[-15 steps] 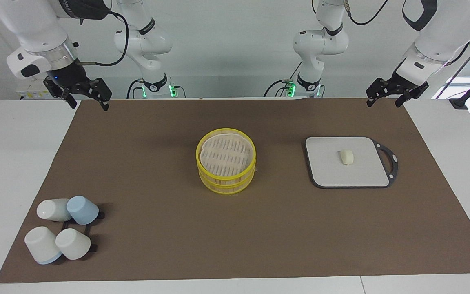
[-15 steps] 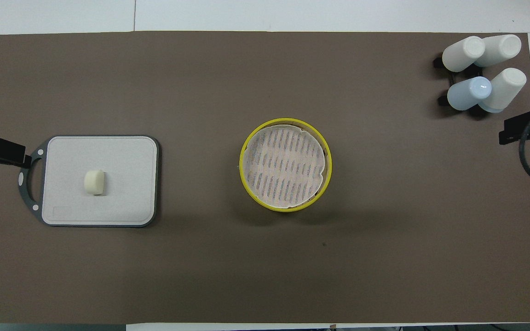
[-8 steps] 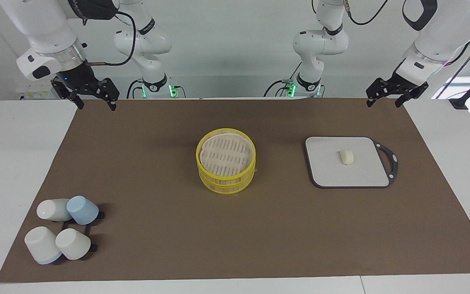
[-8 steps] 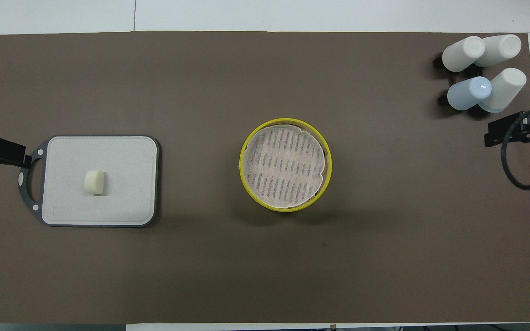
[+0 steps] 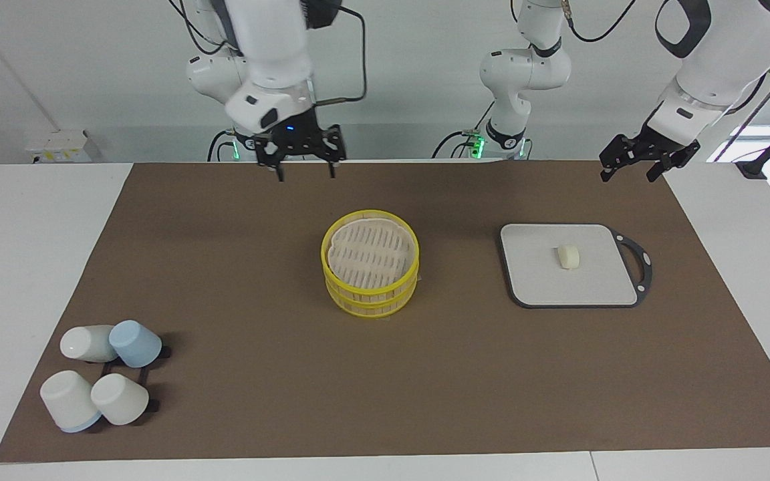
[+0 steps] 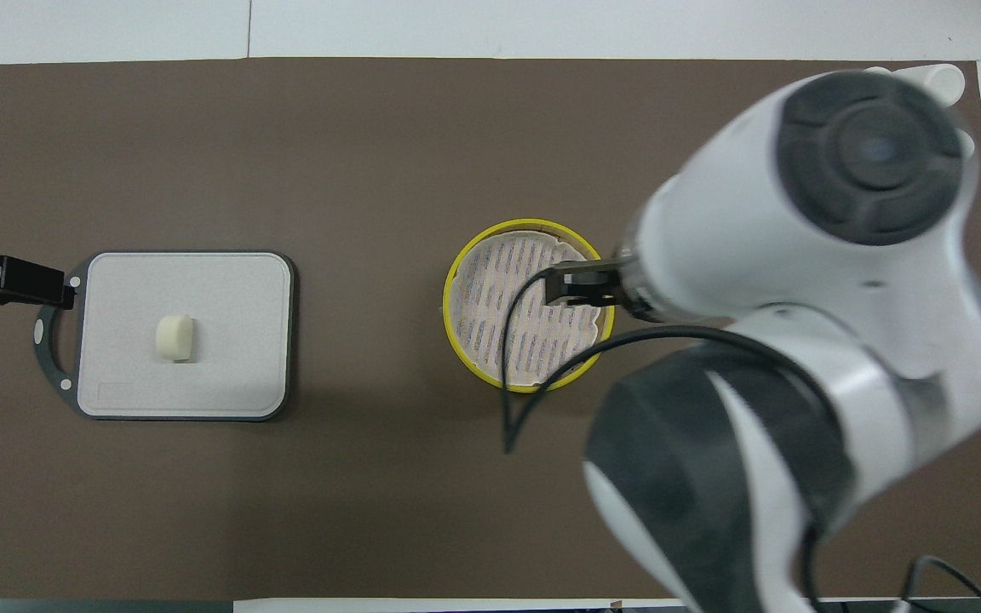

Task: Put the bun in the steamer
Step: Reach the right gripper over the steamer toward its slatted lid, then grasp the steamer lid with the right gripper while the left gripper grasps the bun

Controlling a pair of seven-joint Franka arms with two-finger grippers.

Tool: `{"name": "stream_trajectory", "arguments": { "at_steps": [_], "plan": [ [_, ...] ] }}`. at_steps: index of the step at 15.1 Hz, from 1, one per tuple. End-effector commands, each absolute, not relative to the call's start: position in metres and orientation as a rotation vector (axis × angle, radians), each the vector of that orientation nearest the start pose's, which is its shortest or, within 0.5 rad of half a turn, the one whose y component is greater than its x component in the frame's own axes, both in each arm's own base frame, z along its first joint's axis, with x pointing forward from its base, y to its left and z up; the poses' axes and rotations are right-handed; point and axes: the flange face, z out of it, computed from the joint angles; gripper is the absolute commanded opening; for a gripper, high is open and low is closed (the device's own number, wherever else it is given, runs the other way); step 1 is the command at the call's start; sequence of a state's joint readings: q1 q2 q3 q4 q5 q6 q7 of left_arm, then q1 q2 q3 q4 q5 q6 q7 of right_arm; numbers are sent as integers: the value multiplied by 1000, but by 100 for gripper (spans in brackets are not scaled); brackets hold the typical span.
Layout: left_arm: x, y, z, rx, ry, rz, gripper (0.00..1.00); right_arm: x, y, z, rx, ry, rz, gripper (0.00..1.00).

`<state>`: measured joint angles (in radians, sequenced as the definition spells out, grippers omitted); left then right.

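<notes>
Next, the left gripper closes on the middle of the bun (image 6: 174,338) on the grey cutting board.
The bun (image 5: 568,256) lies on a grey cutting board (image 5: 539,280) toward the left arm's end of the table; it also shows in the overhead view (image 6: 174,338). The steamer (image 5: 371,302) stands mid-table with its top piece (image 5: 369,250) stacked on it, the whitish slatted disc (image 6: 499,323) facing up. My right gripper (image 5: 303,172) is open and empty, raised in the air; in the overhead view it (image 6: 571,283) covers the stack's edge. My left gripper (image 5: 633,168) is open and empty, raised over the mat's corner by the board's handle.
Several upturned cups (image 5: 104,374), white and pale blue, sit on a black rack at the right arm's end, farther from the robots than the steamer. In the overhead view the right arm (image 6: 797,340) hides most of them. A brown mat (image 5: 258,347) covers the table.
The right arm has swung from its end of the table toward the middle; its gripper now hangs by the steamer stack. The left gripper has barely shifted. Bun, steamer and cups have not moved.
</notes>
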<state>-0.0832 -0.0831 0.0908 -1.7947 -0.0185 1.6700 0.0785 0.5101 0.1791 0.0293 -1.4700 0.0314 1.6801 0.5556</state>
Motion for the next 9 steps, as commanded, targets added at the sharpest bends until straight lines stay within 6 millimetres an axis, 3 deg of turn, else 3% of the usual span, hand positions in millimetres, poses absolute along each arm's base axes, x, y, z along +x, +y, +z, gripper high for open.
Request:
{"name": "stream_trajectory", "arguments": {
  "at_steps": [1,5,7,9],
  "plan": [
    [494,8,498,-3174,96,1,100,562,394,529,-3051,108,-101,100],
    [494,5,393,-3163,123,-6,100,550,444,457,-3121,-6,-136,100],
    [491,4,344,-3154,151,-30,100,549,440,425,-3130,-4,-132,100],
    [494,1,317,-3145,156,-88,100,541,436,415,-3131,-12,-128,100]
  ]
}}
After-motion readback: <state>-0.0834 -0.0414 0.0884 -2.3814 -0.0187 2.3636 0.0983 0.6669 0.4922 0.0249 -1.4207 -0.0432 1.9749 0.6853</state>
